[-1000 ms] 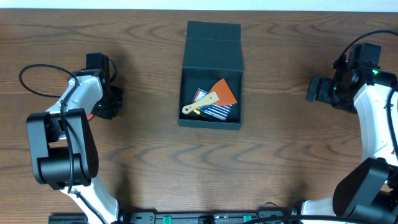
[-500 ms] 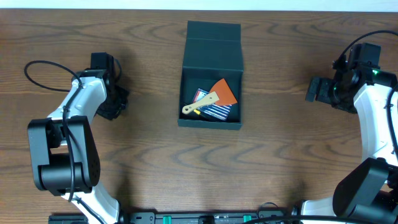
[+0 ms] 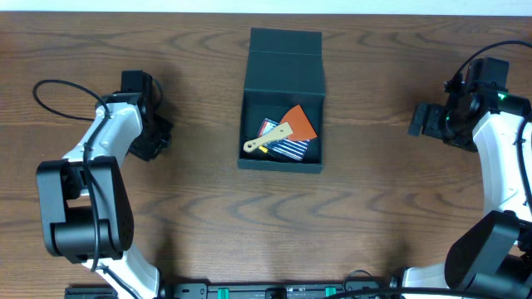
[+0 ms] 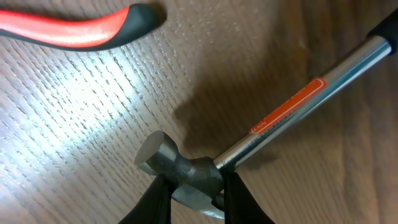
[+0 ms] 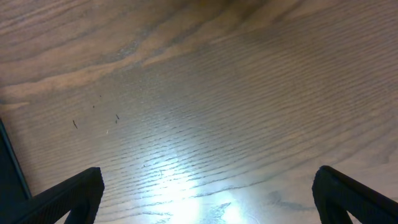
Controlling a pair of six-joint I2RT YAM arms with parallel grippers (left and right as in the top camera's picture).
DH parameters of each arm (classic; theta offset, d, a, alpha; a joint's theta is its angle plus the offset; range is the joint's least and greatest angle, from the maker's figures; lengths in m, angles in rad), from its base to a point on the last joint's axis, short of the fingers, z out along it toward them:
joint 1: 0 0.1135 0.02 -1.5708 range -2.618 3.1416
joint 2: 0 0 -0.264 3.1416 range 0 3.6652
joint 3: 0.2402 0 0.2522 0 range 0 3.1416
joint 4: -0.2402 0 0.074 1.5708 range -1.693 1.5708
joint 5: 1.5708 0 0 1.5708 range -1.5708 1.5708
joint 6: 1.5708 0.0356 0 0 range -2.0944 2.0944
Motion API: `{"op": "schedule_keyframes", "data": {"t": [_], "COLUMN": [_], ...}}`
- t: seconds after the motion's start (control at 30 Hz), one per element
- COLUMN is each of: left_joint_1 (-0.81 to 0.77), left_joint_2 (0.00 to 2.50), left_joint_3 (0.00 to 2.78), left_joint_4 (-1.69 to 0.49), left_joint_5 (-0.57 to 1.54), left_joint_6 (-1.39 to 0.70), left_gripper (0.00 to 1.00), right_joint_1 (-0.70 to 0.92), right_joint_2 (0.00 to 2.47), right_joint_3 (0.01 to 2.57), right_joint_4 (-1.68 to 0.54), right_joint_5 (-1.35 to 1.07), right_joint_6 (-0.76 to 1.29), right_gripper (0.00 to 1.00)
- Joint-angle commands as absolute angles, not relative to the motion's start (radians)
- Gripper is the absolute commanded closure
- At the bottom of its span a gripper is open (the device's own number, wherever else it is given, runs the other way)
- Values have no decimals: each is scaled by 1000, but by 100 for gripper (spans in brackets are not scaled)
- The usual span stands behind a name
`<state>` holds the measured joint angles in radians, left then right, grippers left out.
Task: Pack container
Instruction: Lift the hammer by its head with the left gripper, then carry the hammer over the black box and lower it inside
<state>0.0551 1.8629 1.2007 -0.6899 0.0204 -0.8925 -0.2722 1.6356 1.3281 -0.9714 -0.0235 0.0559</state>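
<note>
Next, the left gripper releases the hammer in the dark teal container [image 3: 282, 120], beside the scraper, across the orange piece's edge.
The dark teal container [image 3: 283, 66] stands open at the table's back centre, lid flap lying back. Inside it lie a wooden-handled scraper [image 3: 268, 139], an orange piece [image 3: 299, 121] and a striped item [image 3: 288, 147]. My left gripper [image 4: 194, 196] is shut on the steel head of a hammer [image 4: 186, 171], whose shaft with an orange label [image 4: 287, 106] runs up right over the table. In the overhead view that gripper [image 3: 152, 137] is far left of the container. My right gripper [image 3: 421, 120] is open and empty above bare wood, far right of the container.
A red-and-black tool handle [image 4: 81, 28] lies on the wood just beyond the hammer. A dark edge shows at the left of the right wrist view [image 5: 12, 168]. A black cable [image 3: 50, 87] loops by the left arm.
The left arm shifted slightly to the right within the last second. The right arm and the container's contents have not moved.
</note>
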Motion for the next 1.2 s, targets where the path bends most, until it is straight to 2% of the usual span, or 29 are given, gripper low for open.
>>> {"op": "schedule_keyframes", "data": {"t": [0.0,0.23,0.7,0.97,1.17], "left_joint_1": [53,42,-99,-224,-371], "left_joint_2": [1811,1775,1603,1481,1472], "left_joint_3": [1192,1192,1196,1216,1216], "left_joint_4": [-695,-701,-678,-640,-591], "left_joint_5": [15,15,15,15,15], "left_joint_6": [-853,-785,-428,-204,64], "left_gripper": [94,94,94,94,94], "right_joint_1": [-268,-268,-268,-268,-268], "right_joint_2": [1643,1643,1643,1643,1643], "right_joint_3": [1323,1323,1323,1323,1323], "right_joint_4": [-973,-973,-973,-973,-973], "right_joint_5": [-28,-28,-28,-28,-28], "right_joint_6": [44,44,44,44,44], "right_gripper": [1,1,1,1,1]}}
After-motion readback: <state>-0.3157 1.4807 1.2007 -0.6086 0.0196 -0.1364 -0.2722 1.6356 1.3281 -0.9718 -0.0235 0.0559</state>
